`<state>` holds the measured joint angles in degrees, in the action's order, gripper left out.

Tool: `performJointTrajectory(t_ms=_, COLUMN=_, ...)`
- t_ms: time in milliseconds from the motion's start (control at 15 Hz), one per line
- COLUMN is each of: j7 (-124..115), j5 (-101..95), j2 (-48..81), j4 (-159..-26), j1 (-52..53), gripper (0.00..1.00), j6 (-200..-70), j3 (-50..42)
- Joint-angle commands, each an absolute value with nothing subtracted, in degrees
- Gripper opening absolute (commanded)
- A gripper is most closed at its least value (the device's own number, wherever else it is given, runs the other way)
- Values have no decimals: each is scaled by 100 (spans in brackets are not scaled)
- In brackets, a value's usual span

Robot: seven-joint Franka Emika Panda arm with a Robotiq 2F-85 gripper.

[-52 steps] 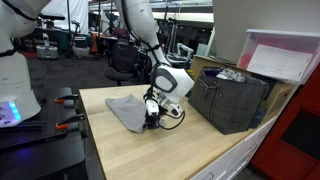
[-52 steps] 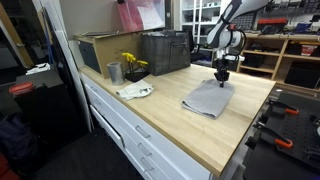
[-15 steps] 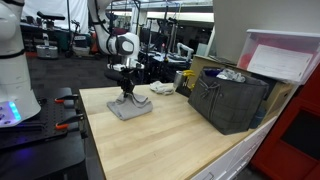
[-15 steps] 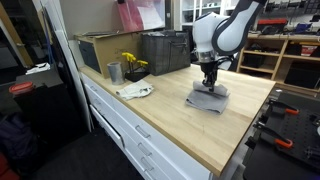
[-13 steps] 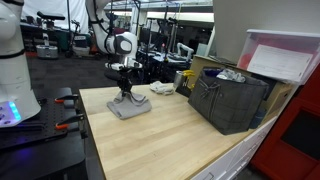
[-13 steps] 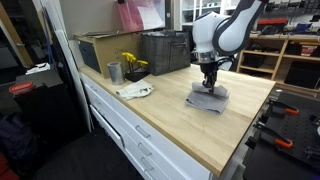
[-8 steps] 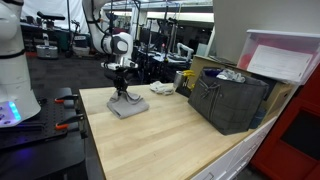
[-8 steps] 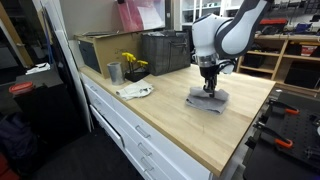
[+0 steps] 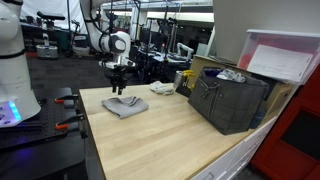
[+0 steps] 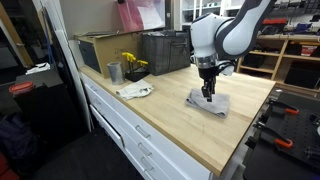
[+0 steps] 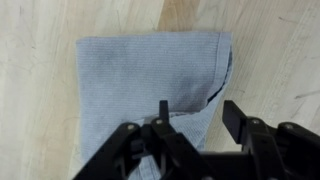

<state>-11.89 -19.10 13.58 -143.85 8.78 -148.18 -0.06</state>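
One side of the grey cloth lies folded over on itself under the robot's open gripper, so next the gripper moves down, stays open and pushes the cloth's loose flap [image 11: 192, 124] open with one finger.
A grey cloth [image 9: 124, 106] lies folded over on the wooden table [image 9: 170, 135], with its folded edge visible in the wrist view [image 11: 140, 70]. My gripper [image 9: 117, 90] hangs just above the cloth, pointing straight down. In the wrist view the gripper [image 11: 198, 108] has its jaws apart, with only the flat cloth edge and bare wood showing under the gap. Nothing is pinched between the fingers. In an exterior view the gripper [image 10: 207, 95] stands over the near part of the cloth [image 10: 212, 102].
A dark crate [image 9: 232, 100] stands at the back of the table, also seen as the crate [image 10: 165, 50] beside a cardboard box [image 10: 95, 50]. A metal cup [image 10: 115, 72] with yellow flowers and a white rag [image 10: 134, 91] sit near the table's edge.
The gripper was shut on the cloth's edge and drew it across; its jaws have now parted, the cloth has dropped flat in a fold, and the hand has risen slightly.
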Motion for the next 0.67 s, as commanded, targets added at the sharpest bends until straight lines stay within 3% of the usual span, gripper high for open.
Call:
performJointTrajectory(t_ms=0, j7=-914, j5=-1561, j2=1143, j4=-14284, j1=612, gripper=92, j6=-14835, j3=-43)
performJointTrajectory(t_ms=67, j7=-724, j5=-1312, j2=1227, j4=-14142, j1=447, gripper=100, j6=-14830, j3=-55)
performJointTrajectory(t_ms=600, j7=1446, j5=1439, j2=2446, j4=-12647, j1=-1082, gripper=100, j6=-14045, j3=166)
